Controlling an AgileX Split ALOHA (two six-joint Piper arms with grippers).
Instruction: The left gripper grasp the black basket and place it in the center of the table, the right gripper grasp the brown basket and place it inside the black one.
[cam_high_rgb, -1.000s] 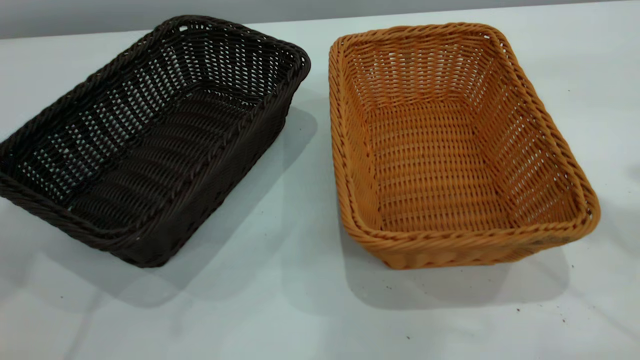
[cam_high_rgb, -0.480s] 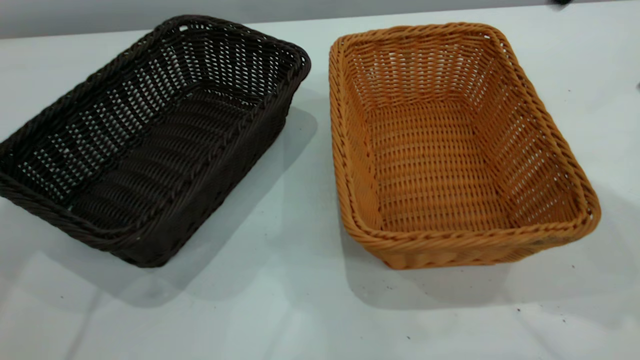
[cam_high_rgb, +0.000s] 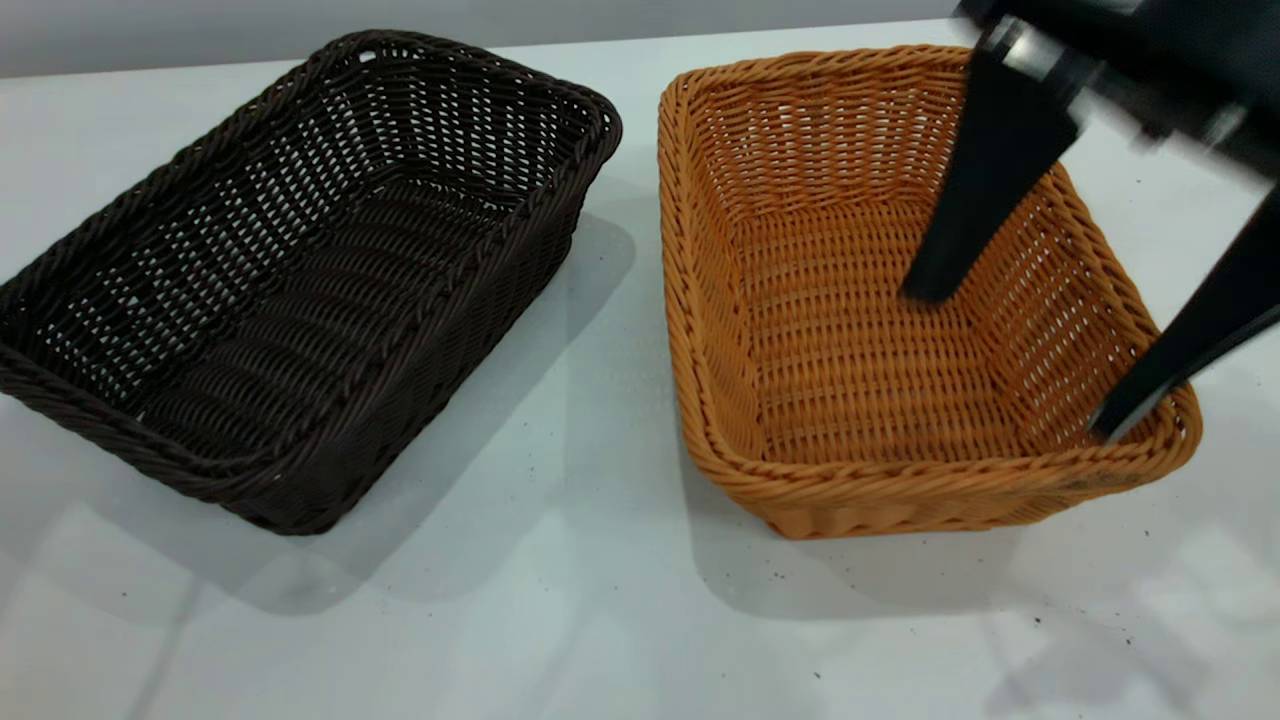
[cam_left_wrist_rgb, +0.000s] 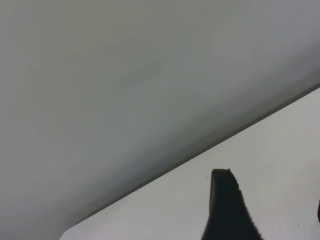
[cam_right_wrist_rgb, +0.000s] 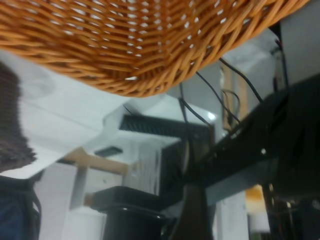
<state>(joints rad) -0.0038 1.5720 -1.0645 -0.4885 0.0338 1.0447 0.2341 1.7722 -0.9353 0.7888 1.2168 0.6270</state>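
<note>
I will close my right gripper on the rim of the brown basket's near side (cam_high_rgb: 1086, 464), by the corner farther from the black basket.
The black basket (cam_high_rgb: 300, 280) sits at the left of the white table (cam_high_rgb: 560, 620). The brown basket (cam_high_rgb: 880, 300) sits upright beside it at the right. My right gripper (cam_high_rgb: 1017, 360) reaches in from the upper right, open and empty. One finger (cam_high_rgb: 960, 200) hangs inside the brown basket, and the other (cam_high_rgb: 1180, 350) is over its near right corner. In the right wrist view the brown basket's weave (cam_right_wrist_rgb: 150, 45) is close, with a corner of the black basket (cam_right_wrist_rgb: 12, 130) beside it. My left gripper (cam_left_wrist_rgb: 272, 212) is open over bare table, outside the exterior view.
A grey wall (cam_high_rgb: 200, 30) runs along the table's far edge. Bare tabletop lies between the two baskets and in front of them. The right wrist view shows cables and rig frame (cam_right_wrist_rgb: 235, 145) beyond the table.
My right gripper has come into the exterior view from the upper right and now hangs over the brown basket. Neither basket has moved.
</note>
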